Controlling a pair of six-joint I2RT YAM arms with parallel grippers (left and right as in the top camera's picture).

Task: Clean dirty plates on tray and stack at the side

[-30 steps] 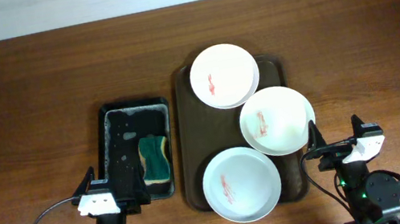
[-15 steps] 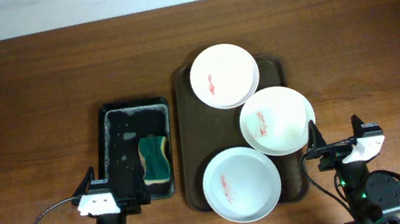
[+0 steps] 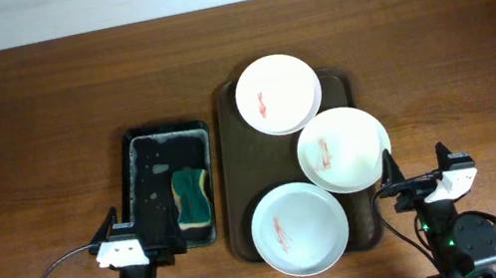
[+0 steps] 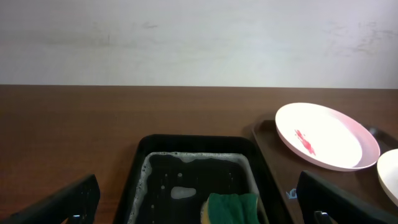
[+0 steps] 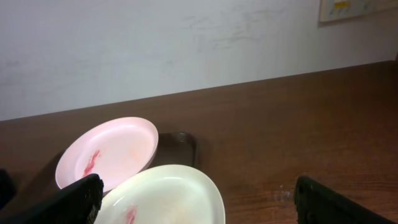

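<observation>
My right gripper should grip the near plate's rim (image 3: 343, 210) at the side next to the middle plate, where that rim is within reach.
Three white plates lie on the dark brown tray (image 3: 232, 162), each with a red smear: a far plate (image 3: 278, 94), a middle plate (image 3: 343, 149) overhanging the tray's right rim, and a near plate (image 3: 300, 229). My left gripper (image 3: 140, 240) is open and empty at the table's near edge, just before the black tray. My right gripper (image 3: 419, 181) is open and empty, near the right of the middle plate. The left wrist view shows the far plate (image 4: 326, 135). The right wrist view shows the far plate (image 5: 109, 151) and the middle plate (image 5: 165, 196).
A smaller black tray (image 3: 142, 155) with soapy water holds a green-yellow sponge (image 3: 191, 197) left of the brown tray; both show in the left wrist view, tray (image 4: 140, 171) and sponge (image 4: 233, 207). Bare wooden table (image 3: 456, 54) lies to the right.
</observation>
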